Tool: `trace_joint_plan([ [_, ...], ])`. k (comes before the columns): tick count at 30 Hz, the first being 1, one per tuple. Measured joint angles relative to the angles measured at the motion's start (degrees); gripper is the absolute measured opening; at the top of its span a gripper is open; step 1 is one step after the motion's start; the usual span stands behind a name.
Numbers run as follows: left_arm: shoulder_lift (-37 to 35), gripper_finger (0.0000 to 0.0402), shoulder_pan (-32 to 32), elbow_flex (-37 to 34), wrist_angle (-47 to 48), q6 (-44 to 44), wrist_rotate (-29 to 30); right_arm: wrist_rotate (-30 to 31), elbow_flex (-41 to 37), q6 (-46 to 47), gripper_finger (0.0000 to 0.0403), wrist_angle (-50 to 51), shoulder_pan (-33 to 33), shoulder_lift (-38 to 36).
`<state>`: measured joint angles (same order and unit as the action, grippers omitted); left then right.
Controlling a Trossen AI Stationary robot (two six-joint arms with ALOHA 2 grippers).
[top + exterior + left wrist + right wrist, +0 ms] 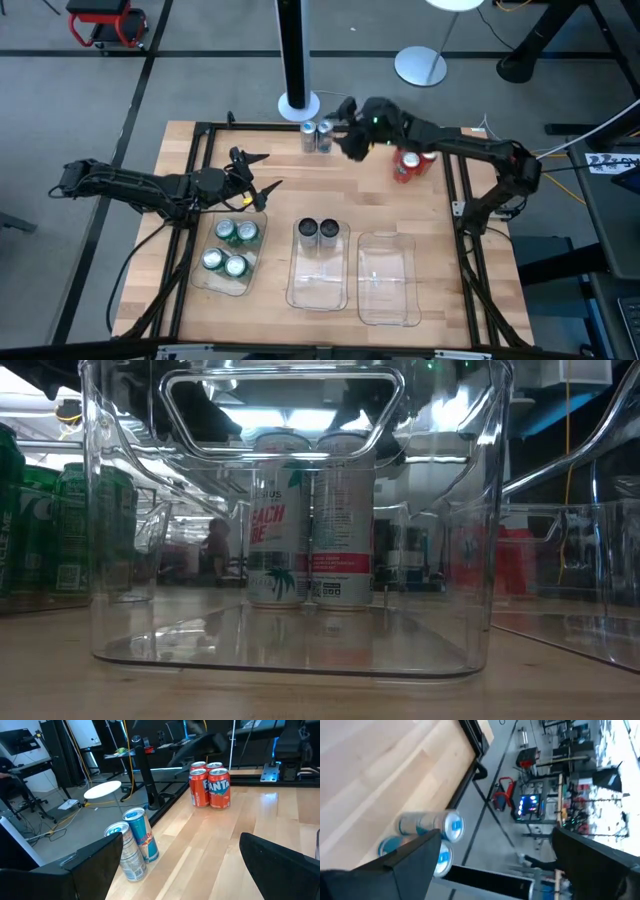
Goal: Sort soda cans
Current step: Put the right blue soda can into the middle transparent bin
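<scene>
The silver-blue can stands nearer the red cans. I should close my right gripper on the upper body [325, 132] [440, 859] of that silver-blue can.
Two silver-blue soda cans [316, 135] stand upright near the table's far edge. A cluster of red cans [410, 163] stands to their right. Several green cans [230, 248] stand in the left clear tray [205, 285], and two silver cans [320, 232] stand in the middle tray [317, 290]. My right gripper [345, 138] hovers open just right of the two far silver-blue cans [427, 827], with nothing between its fingers. My left gripper [262, 172] waits open above the left tray's far end, pointing at those cans [132, 842].
A third clear tray [388, 278] lies at the right of the row with no cans in it. A black pole on a white base [297, 100] stands just beyond the table's far edge, behind the silver-blue cans. Bare wood lies between the trays and the far cans.
</scene>
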<state>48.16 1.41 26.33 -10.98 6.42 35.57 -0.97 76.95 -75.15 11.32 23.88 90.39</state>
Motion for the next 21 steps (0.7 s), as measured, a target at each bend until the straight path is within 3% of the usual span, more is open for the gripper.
trace_joint_plan([
  [6,0.0,0.0388,0.0,0.0,-0.26,0.36,0.0,-7.63,0.0,2.79,0.038,-0.92,6.72,2.25],
  [17,0.0,0.0388,-0.02,0.0,-3.01,0.61,-0.02,-6.45,0.32,5.82,0.038,-3.59,8.54,7.91],
  [21,0.0,0.0388,-0.02,0.0,-3.02,0.68,-0.02,-6.65,6.51,6.89,0.038,0.76,8.87,11.19],
])
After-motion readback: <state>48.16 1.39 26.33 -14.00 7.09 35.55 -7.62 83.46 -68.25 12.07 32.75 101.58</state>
